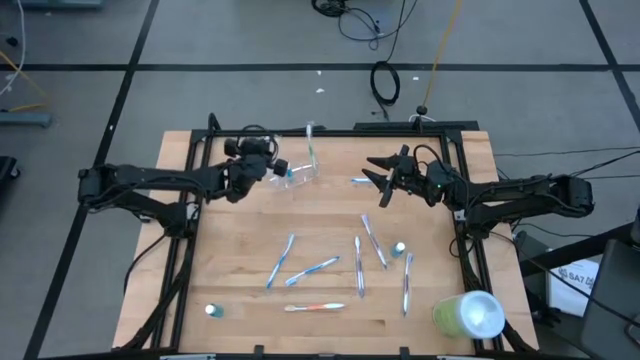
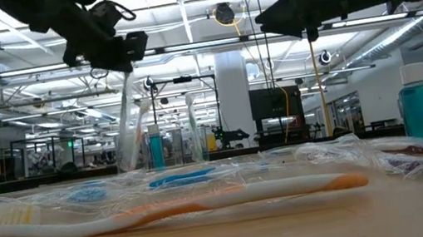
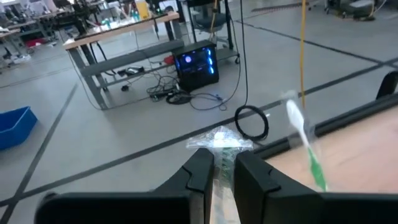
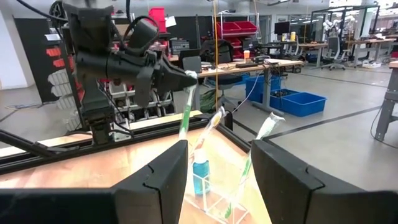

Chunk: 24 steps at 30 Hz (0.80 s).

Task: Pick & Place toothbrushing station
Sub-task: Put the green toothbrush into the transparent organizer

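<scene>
I need to let go of the wrapped green toothbrush with my left gripper inside the small clear cup (image 1: 291, 178), beside the blue white-capped bottle. The toothbrush is now held just beside the cup.
A small clear cup (image 1: 303, 176) stands at the table's far middle. Inside it lean a green toothbrush (image 3: 306, 146), another wrapped brush (image 4: 209, 127) and a blue white-capped tube (image 4: 201, 175). My left gripper (image 1: 280, 169) hovers just left of the cup, shut on a wrapped green toothbrush (image 4: 185, 109). My right gripper (image 1: 376, 181) hangs open in the air to the cup's right, facing it with nothing between its fingers. Several more wrapped toothbrushes (image 1: 312, 270) lie flat on the near half of the table. My left gripper pinches the wrapped toothbrush by its upper end (image 3: 222, 142) between its two fingers. The fingers come nearly level from the table's left and lie across the brush. The brush hangs below them, slightly tilted, beside the cup; my right finger hides its lower end.
A large lime-green cylinder with a white top (image 1: 468, 315) stands at the near right corner. Small white-capped tubes stand at the near left (image 1: 212, 310) and right of the middle (image 1: 398, 248). An orange-and-white toothbrush (image 2: 166, 211) lies close to the near edge.
</scene>
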Tool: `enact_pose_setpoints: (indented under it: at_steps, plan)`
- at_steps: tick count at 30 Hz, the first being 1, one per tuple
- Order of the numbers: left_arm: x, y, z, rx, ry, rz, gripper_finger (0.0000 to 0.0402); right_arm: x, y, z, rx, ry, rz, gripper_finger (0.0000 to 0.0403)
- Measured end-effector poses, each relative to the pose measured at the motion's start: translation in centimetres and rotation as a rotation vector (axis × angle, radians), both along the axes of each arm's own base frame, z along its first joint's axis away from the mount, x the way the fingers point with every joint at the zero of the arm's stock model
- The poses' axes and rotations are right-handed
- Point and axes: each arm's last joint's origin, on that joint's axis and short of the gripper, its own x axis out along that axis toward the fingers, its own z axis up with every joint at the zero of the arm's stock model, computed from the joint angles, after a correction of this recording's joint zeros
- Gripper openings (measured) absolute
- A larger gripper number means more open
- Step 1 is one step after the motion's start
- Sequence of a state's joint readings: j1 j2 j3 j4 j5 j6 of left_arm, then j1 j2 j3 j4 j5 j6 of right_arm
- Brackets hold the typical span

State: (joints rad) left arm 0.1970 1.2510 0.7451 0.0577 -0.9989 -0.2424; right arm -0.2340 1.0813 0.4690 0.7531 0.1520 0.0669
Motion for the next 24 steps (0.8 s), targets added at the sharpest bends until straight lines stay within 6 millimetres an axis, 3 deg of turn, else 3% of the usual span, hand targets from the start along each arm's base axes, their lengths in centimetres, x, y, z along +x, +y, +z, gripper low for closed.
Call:
enact_pose_setpoints:
  at_steps: [10, 24]
  plan:
    - [-1.0, -0.1, -2.7, -0.057, -0.016, 0.022, 0.0047, 0.0, 0.0, 0.0, 0.018, -0.005, 0.001, 0.0169]
    - [-1.0, 0.0, -3.4, -0.174, -0.007, -0.088, 0.0047, 0.0, 0.0, 0.0, 0.025, -0.006, 0.002, 0.0169]
